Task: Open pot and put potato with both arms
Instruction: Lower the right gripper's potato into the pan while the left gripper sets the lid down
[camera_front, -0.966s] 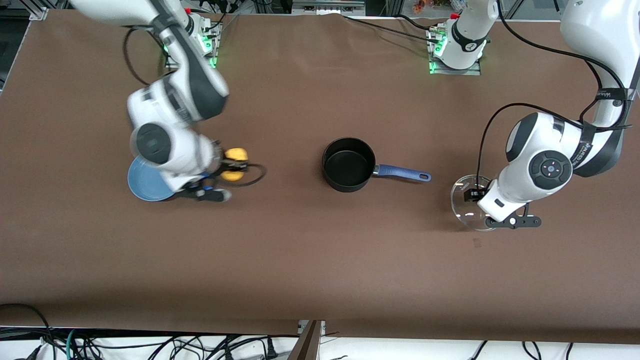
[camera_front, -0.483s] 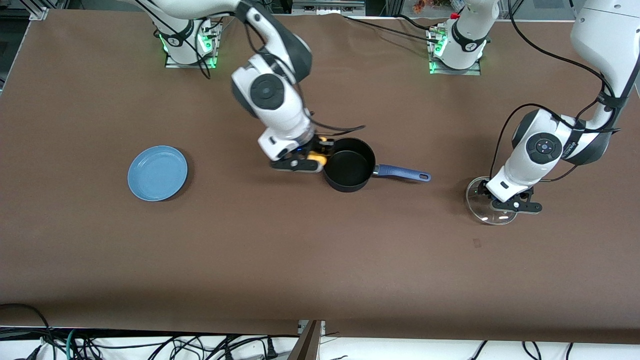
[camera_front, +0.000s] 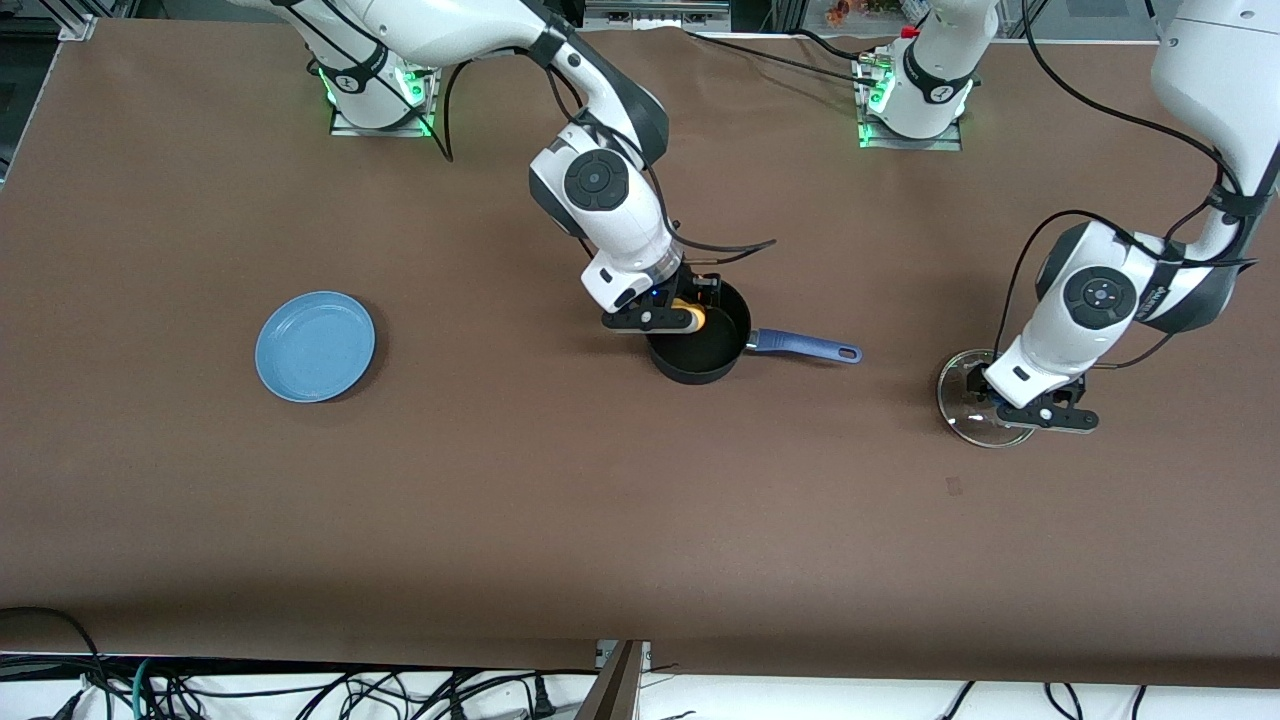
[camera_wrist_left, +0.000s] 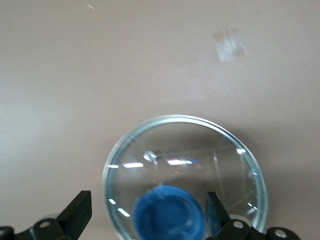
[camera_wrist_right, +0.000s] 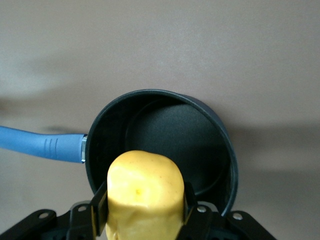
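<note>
Next, my right gripper releases the yellow potato inside the uncovered black pot (camera_front: 707, 329) (camera_wrist_right: 164, 159), near the middle of the pot's bottom.
The black pot (camera_front: 712, 352) stands uncovered at the table's middle, its blue handle (camera_front: 805, 347) pointing toward the left arm's end. My right gripper (camera_front: 687, 314) is shut on the yellow potato (camera_front: 691, 317) and holds it over the pot's rim. In the right wrist view the potato (camera_wrist_right: 145, 192) sits between my fingers (camera_wrist_right: 100, 200) above the empty pot (camera_wrist_right: 170, 135). My left gripper (camera_front: 985, 393) is open over the glass lid (camera_front: 960, 405), which lies on the table. Its fingers (camera_wrist_left: 80, 215) stand on either side of the lid's blue knob (camera_wrist_left: 170, 212).
A light-blue plate (camera_front: 315, 346) lies empty toward the right arm's end of the table. Cables (camera_front: 715, 247) trail from the right wrist just above the pot. A small mark (camera_front: 955, 486) shows on the brown cloth near the lid.
My right arm has carried the potato from beside the plate to over the pot. My left gripper and the lid have shifted slightly toward the left arm's end.
</note>
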